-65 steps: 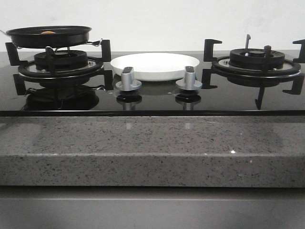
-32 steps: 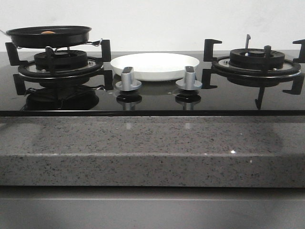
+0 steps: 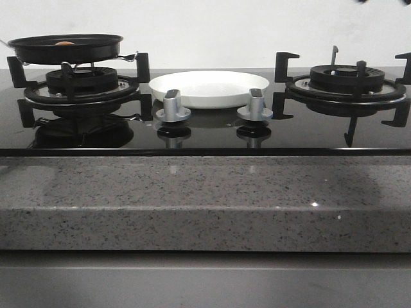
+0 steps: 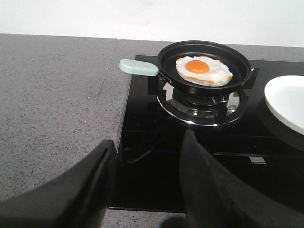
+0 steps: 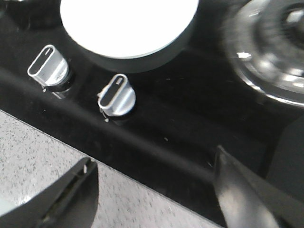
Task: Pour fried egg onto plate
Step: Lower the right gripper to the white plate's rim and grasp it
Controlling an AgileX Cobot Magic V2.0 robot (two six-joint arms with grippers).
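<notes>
Next, I close my right gripper on the rim of the white plate (image 3: 266,84) (image 5: 192,20), at the plate's side next to the bare burner.
The fried egg (image 4: 204,70), white with an orange yolk, lies in a black frying pan (image 4: 204,66) on the left burner; in the front view only its yolk (image 3: 63,43) shows above the pan rim (image 3: 64,48). The pan has a pale green handle (image 4: 137,67). The white plate (image 3: 209,88) sits on the black glass hob between the burners, behind the two knobs; it also shows in the left wrist view (image 4: 287,102) and the right wrist view (image 5: 128,26). My left gripper (image 4: 149,142) is open and empty, short of the pan. My right gripper (image 5: 154,166) is open and empty, above the hob's front edge.
Two silver knobs (image 3: 173,108) (image 3: 255,106) stand in front of the plate. The right burner (image 3: 347,86) with black pan supports is bare. A grey speckled stone counter (image 3: 205,199) runs along the front and to the left of the hob (image 4: 52,104).
A dark tip has appeared at the top right corner of the front view. Pan, egg and plate have not moved.
</notes>
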